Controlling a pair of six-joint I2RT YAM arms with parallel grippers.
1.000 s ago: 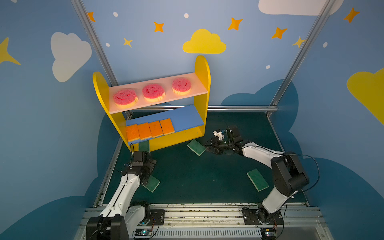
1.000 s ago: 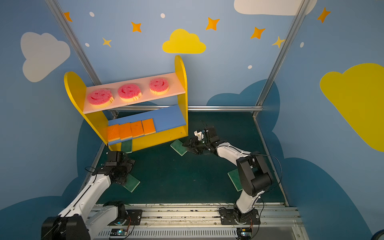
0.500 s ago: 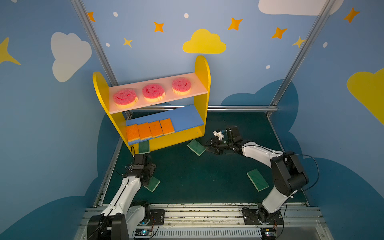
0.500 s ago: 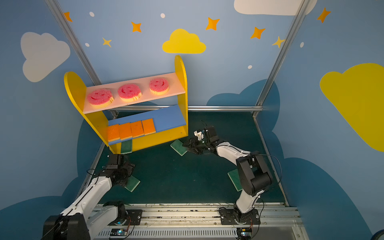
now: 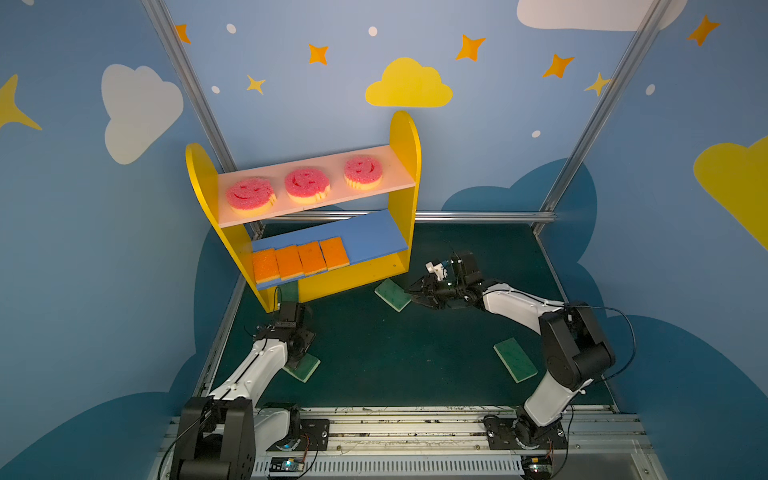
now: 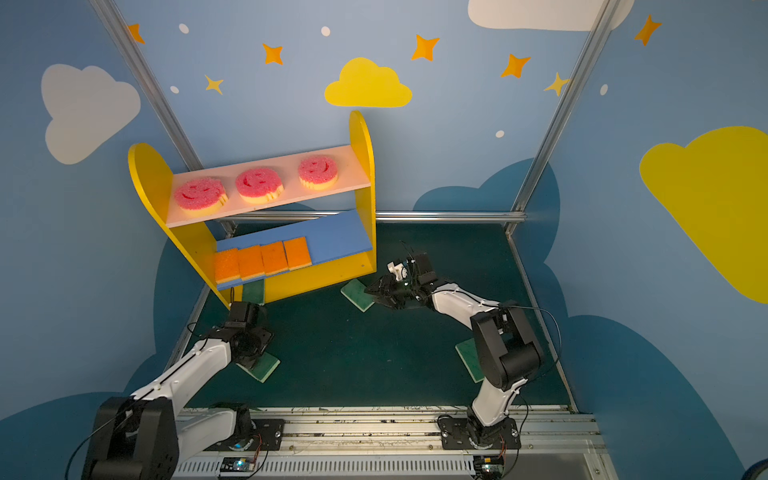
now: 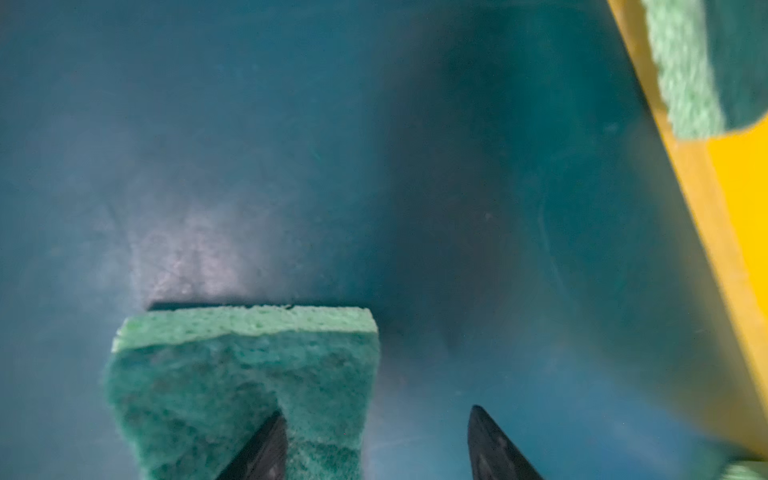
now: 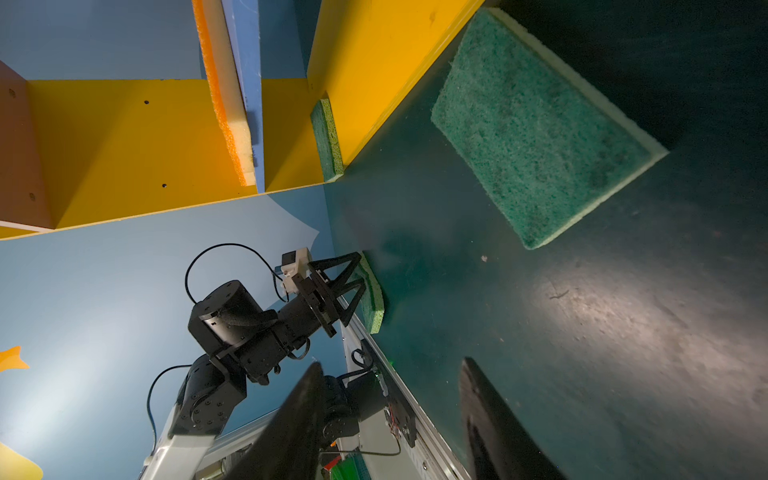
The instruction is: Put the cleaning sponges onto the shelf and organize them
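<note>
My right gripper should grip the green sponge that lies under my left gripper by the edge (image 8: 376, 300) facing my right arm.
The shelf (image 5: 405, 137) holds three pink smiley sponges (image 5: 306, 184) on its pink board and several orange sponges (image 5: 299, 259) on its blue board. One green sponge (image 5: 288, 291) lies on the yellow base. My left gripper (image 7: 376, 410) is open and down over a green sponge (image 7: 232, 365) on the mat. One finger (image 7: 266, 449) presses on the sponge's top and the other stands on the mat beside it. My right gripper (image 8: 391, 362) is open and empty, just short of another green sponge (image 8: 540, 137) in front of the shelf.
A further green sponge (image 5: 514, 359) lies on the mat near the right arm's base. The shelf stands in the back left corner against the walls. A metal rail (image 5: 415, 428) runs along the mat's front edge.
The left gripper's jaws have narrowed over the green sponge and the wrist has shifted slightly. The right arm has not moved.
</note>
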